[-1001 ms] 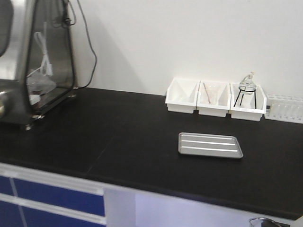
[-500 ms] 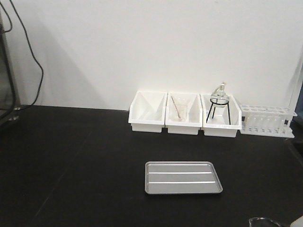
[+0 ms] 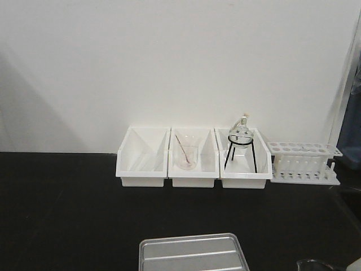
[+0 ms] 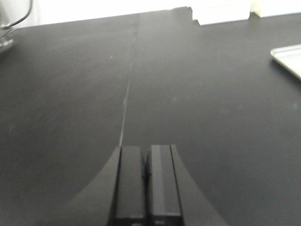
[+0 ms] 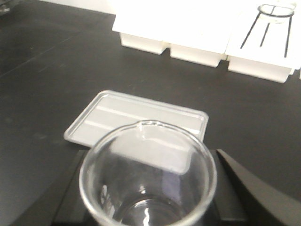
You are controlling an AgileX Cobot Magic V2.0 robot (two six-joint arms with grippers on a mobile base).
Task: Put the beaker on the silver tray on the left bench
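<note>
My right gripper is to let go of the beaker on the silver tray [image 3: 219, 266] [image 5: 168, 142], and it will do this near the tray's edge that is toward the test-tube rack.
The small clear beaker [image 5: 146, 181] stands upright between the two dark fingers of my right gripper [image 5: 149, 159], which is shut on it above the black left bench [image 5: 42, 75]. Its rim also shows at the bottom right of the front view [image 3: 316, 263]. The silver tray [image 5: 117, 117] lies on the bench just beyond the beaker; in the front view [image 3: 194, 254] it is at the bottom edge. My left gripper [image 4: 146, 151] is shut and empty, low over bare worktop, with a tray corner [image 4: 289, 59] at its far right.
Three white bins [image 3: 194, 158] stand against the wall: one empty, one with a beaker and pink rod [image 3: 187, 155], one with a flask on a black tripod [image 3: 241, 141]. A white test-tube rack [image 3: 304, 164] stands to their right.
The front view has swung: the metal appliance at left has left the frame, the bins have shifted left and lower, and the silver tray now sits at the bottom edge.
</note>
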